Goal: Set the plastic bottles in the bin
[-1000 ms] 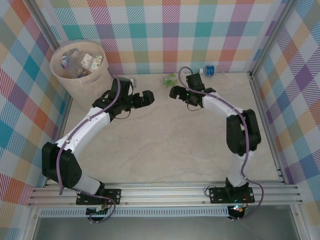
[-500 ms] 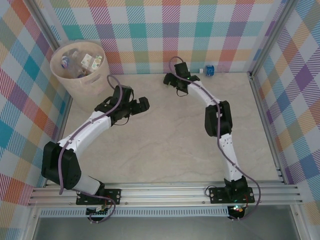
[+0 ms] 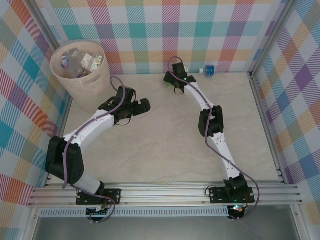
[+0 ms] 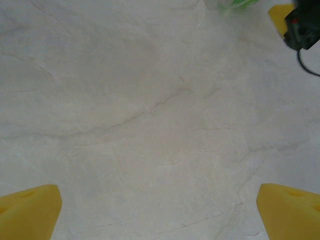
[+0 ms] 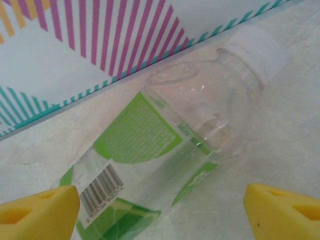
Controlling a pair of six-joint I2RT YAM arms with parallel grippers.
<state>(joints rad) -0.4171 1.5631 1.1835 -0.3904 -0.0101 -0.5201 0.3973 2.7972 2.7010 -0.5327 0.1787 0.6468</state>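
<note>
The bottle lies at a slant against the back wall, so the robot's right gripper needs to first move it clear, then take the bottle's neck end (image 5: pixel 232 72) and offer the bottle's base to the left gripper.
A clear plastic bottle (image 5: pixel 165 145) with a green label and a white cap lies on the table against the back wall. My right gripper (image 5: pixel 162 215) is open with a yellow fingertip on either side of it, not touching. From above, the right gripper (image 3: pixel 170 80) is stretched out to the back wall. Another bottle with a blue label and a white cap (image 3: pixel 208 69) lies further right along that wall. The beige bin (image 3: pixel 86 82) stands at the back left with several bottles inside. My left gripper (image 3: pixel 145 105) hovers open over bare table, and its own view catches the green bottle (image 4: pixel 234 3) ahead.
Checked walls close the table at the back and both sides. A metal rail runs along the right edge (image 3: pixel 265 125). The black body and a yellow finger of the right gripper (image 4: pixel 295 20) show at the top right of the left wrist view.
The right arm has stretched out, carrying its open gripper back and left to straddle the green-labelled bottle. The left gripper drew back a little to the left and has hardly moved since.
</note>
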